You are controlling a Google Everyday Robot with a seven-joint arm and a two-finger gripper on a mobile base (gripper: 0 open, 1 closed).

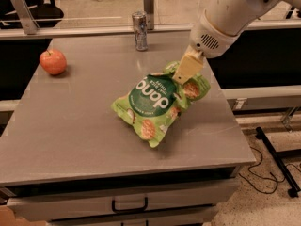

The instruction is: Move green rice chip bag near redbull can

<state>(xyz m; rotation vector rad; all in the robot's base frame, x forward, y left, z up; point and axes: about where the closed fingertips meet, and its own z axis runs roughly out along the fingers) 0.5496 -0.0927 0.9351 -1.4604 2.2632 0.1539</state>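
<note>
The robot's gripper should release the green rice chip bag on the table's far end (176,53), next to the redbull can and opposite the apple.
The green rice chip bag (157,102) is a crinkly light-green pouch with a dark green circle and white letters. It hangs tilted, its upper right corner lifted and its lower end near or on the grey table (70,126). My gripper (186,72) is shut on the bag's upper right corner, right of the table's middle. The redbull can (139,30) stands upright at the table's far edge, to the upper left of the bag and apart from it.
A red apple (52,61) lies at the table's far left. A metal post (148,1) stands just behind the can. A rail runs along the back. A drawer with a dark handle (129,205) sits under the table's front edge.
</note>
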